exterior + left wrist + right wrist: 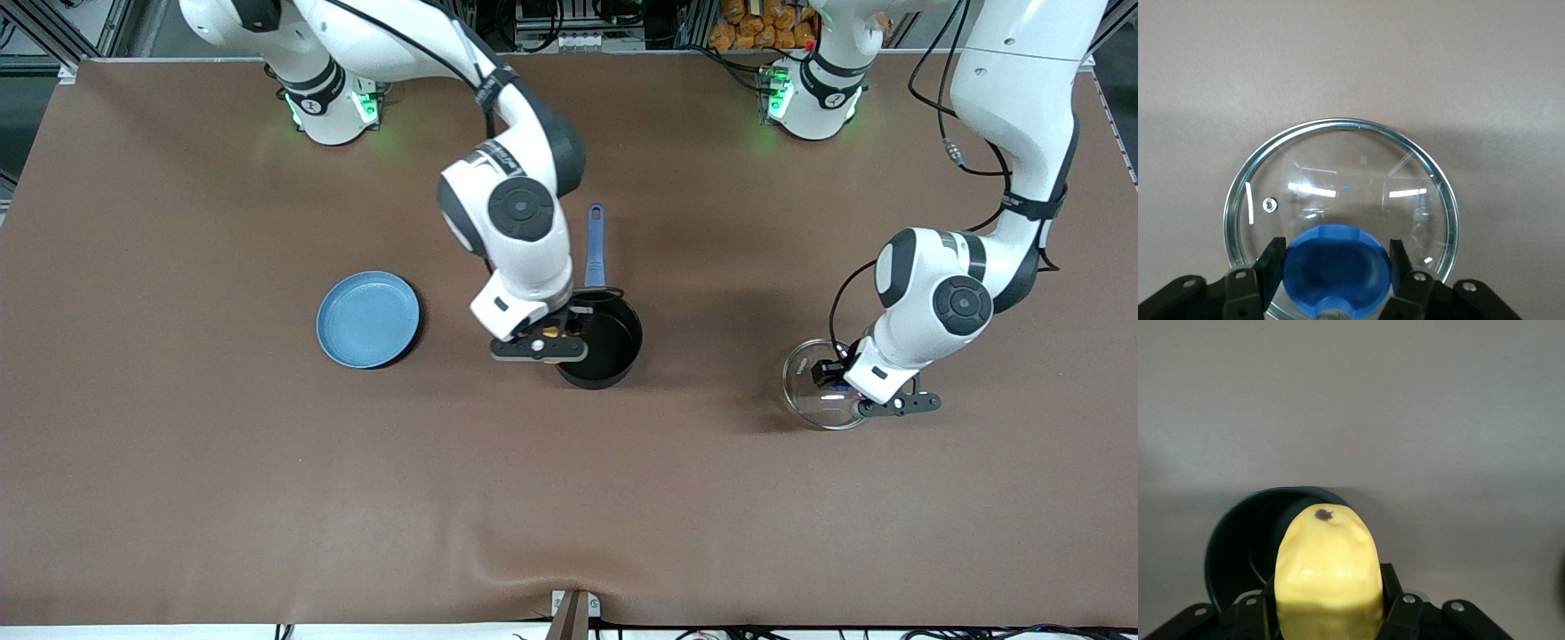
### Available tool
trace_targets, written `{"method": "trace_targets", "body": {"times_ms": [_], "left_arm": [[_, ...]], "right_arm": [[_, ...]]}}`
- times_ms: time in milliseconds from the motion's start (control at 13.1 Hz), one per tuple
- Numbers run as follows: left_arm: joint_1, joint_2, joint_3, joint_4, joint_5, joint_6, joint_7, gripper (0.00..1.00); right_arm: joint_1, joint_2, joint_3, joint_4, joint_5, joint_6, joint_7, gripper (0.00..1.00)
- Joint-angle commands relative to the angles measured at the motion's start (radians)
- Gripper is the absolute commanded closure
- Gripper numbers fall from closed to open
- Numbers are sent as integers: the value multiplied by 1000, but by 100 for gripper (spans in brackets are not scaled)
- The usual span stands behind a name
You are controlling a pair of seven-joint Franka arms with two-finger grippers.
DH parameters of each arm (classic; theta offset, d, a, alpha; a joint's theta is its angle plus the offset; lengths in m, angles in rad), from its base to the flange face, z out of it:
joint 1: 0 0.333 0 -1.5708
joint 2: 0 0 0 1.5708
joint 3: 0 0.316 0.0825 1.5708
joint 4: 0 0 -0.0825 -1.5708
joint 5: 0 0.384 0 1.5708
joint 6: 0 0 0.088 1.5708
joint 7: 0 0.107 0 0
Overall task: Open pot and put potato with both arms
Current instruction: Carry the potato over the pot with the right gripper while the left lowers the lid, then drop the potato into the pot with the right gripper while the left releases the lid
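My right gripper is going to let go of the yellow potato near the middle of the open black pot's bottom [600, 351] [1273, 545].
The black pot [609, 342] stands open mid-table, its blue handle [595, 242] pointing toward the robots' bases. My right gripper [553, 334] hangs over the pot's rim, shut on the yellow potato [551, 332]. In the right wrist view the potato [1327, 570] fills the space between the fingers [1390, 587], with the pot [1238, 547] below it. My left gripper [840, 384] is low at the left arm's end of the table, its fingers [1271, 259] closed against the blue knob [1337, 263] of the glass lid [1345, 173], which lies on the cloth [811, 391].
A round light-blue plate [368, 319] lies empty beside the pot, toward the right arm's end of the table. The brown table cloth [569, 498] covers the whole top. Orange items [756, 22] are stacked past the table's edge by the bases.
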Motion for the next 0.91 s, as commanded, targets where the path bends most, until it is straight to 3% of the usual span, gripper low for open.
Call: {"method": "trace_targets", "body": {"times_ms": [0,152,229,305,610,839], "left_arm": [[19,-19,-7,-60,26,66,-8,100],[19,-2,-7,-72,26,102,-8,99],[19,4,-7,-71,26,106,-8,67],[22,-3,-9,-71,26,106,-6,1],[21,-81,-13,-32,24,68,-20,0],[18,-144,-16,96,15,-168,-22,0]], "right_arm": [[51,81,-33,54,25,47,29,100],[73,113,-33,53,25,82,29,100],[73,116,-33,48,28,82,26,100],[74,116,-33,43,37,82,23,100],[76,139,-29,22,80,92,25,100],[97,190,-27,20,82,173,37,100]]}}
